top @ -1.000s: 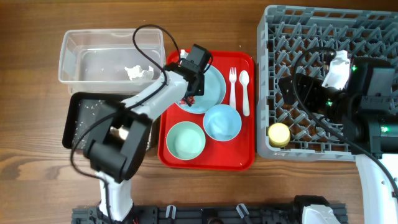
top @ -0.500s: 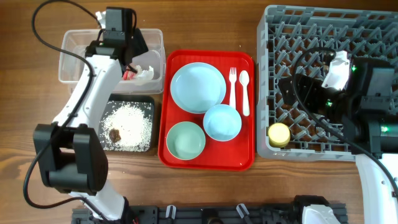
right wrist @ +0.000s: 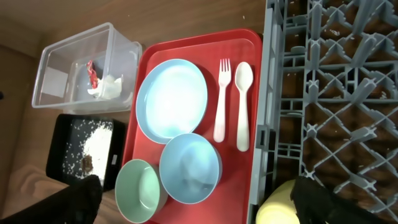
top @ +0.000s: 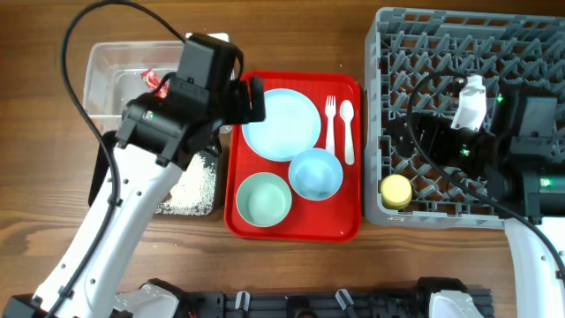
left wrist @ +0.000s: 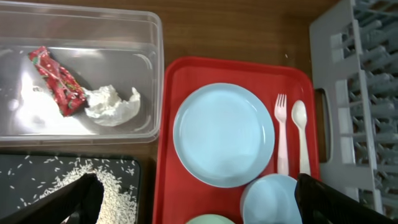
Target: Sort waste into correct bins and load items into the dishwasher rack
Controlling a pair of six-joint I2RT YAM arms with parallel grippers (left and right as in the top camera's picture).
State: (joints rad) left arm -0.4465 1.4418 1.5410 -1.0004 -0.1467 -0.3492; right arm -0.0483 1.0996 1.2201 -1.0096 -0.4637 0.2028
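I should move my right gripper to the blue bowl next and close it on the bowl's rim point(top: 341, 176) point(right wrist: 220, 167) on the side facing the grey rack.
The red wrapper point(left wrist: 56, 81) and white tissue point(left wrist: 112, 104) lie in the clear tub point(left wrist: 157, 37). Rice point(left wrist: 81, 182) and a brown scrap point(right wrist: 87, 163) are in the black tray point(right wrist: 59, 127). On the red serving tray point(top: 344, 225) sit the blue plate point(left wrist: 224, 134), fork point(left wrist: 282, 137), spoon point(left wrist: 301, 134), blue bowl point(right wrist: 189, 168) and green bowl point(right wrist: 140, 190). The yellow cup point(top: 396, 189) lies in the grey rack point(top: 441, 53). My left gripper point(left wrist: 199, 202) hovers open over the serving tray's left part, holding nothing. My right gripper point(right wrist: 196, 199) hangs open above the rack's left edge.
The tub and black tray stand one behind the other left of the serving tray, and the rack stands right of it. Bare wooden table point(top: 291, 35) shows beyond the serving tray and in front of it. Cables loop from both arms.
The left gripper opened, left the red wrapper in the clear tub, and swung right and up toward the serving tray. The right arm stayed over the rack.
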